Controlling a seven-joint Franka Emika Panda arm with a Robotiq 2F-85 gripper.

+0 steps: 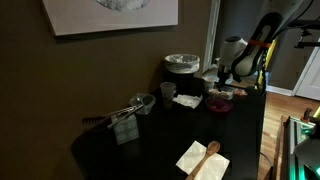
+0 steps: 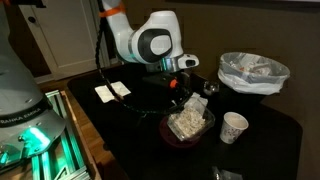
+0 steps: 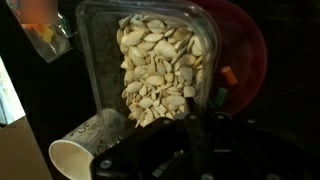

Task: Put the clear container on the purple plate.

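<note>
The robot's gripper should release the clear container on the purple plate (image 1: 219, 101) (image 3: 178, 65), over the side nearest the paper cup.
The clear container (image 3: 150, 55) is a see-through tub filled with pale seed-like pieces. It sits over the purple plate (image 3: 248, 45), whose rim shows to its right. In both exterior views the tub (image 2: 190, 122) (image 1: 220, 96) is held above the plate (image 2: 172, 140) (image 1: 219, 106) near the table's edge. My gripper (image 3: 188, 118) comes down on the tub's near wall, and its fingers are close together, pinching that wall. It also shows in both exterior views (image 2: 190, 97) (image 1: 223, 84). The fingertips are dark and partly hidden.
A paper cup (image 2: 233, 127) (image 3: 85, 145) stands next to the tub. A round open bowl (image 2: 253, 70) (image 1: 182, 64) is behind. White napkins (image 2: 112, 90), a napkin with a wooden spoon (image 1: 205, 158) and grey tongs (image 1: 125, 115) lie on the black table.
</note>
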